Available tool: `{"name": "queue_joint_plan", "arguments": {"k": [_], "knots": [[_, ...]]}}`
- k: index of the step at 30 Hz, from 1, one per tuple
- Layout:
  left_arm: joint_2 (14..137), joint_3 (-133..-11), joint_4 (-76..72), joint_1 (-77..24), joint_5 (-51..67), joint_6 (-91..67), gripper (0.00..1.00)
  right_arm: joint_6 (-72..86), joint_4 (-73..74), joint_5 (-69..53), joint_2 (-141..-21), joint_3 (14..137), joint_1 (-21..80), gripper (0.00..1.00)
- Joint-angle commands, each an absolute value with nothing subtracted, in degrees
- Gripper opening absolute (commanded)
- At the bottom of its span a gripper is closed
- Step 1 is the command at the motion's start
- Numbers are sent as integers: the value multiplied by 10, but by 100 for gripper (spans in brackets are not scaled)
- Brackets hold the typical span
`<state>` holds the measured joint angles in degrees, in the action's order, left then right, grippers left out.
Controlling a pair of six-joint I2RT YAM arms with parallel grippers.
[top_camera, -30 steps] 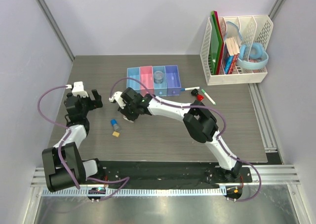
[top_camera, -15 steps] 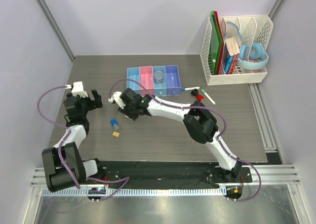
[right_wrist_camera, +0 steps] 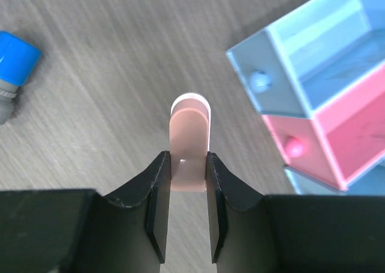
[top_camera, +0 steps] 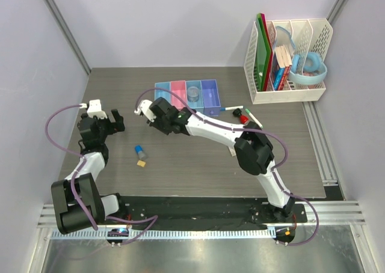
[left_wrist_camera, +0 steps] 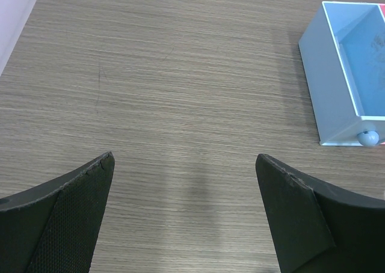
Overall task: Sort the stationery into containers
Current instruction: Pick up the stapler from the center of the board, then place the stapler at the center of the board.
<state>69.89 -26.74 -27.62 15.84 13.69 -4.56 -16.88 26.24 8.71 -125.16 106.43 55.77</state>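
The robot's right gripper needs to set the pink stapler, now held above the table, down in the light-blue bin (top_camera: 194, 103) just in front of the clear round container.
My right gripper (top_camera: 155, 115) is shut on a pink stapler (right_wrist_camera: 188, 147) with a white end and holds it above the table, just left of the front of the row of bins (top_camera: 163, 96). In the right wrist view my gripper (right_wrist_camera: 187, 165) has the light-blue bin (right_wrist_camera: 313, 50) and the pink bin (right_wrist_camera: 355, 128) at the upper right. A clear round container (top_camera: 193, 94) lies in the third bin. A blue-capped cylinder (top_camera: 139, 151) and a tiny yellow piece (top_camera: 141, 163) lie on the table. My left gripper (top_camera: 114, 121) is open and empty.
White capped pens (top_camera: 231, 108) and a red-black piece (top_camera: 240, 115) lie right of the bins. A tall white file rack (top_camera: 289, 50) with books, green boards and a light-blue ring (top_camera: 310, 68) stands at the back right. Walls close the left and back.
My right gripper has moved away from me toward the bins with the pink stapler in it. The left arm has not moved.
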Motion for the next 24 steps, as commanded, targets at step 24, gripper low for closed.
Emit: {"name": "queue_joint_plan", "arguments": {"k": [24], "knots": [[708, -276, -301, 163, 165, -57, 100, -294, 261, -42, -1197, 1111, 350, 11]]}}
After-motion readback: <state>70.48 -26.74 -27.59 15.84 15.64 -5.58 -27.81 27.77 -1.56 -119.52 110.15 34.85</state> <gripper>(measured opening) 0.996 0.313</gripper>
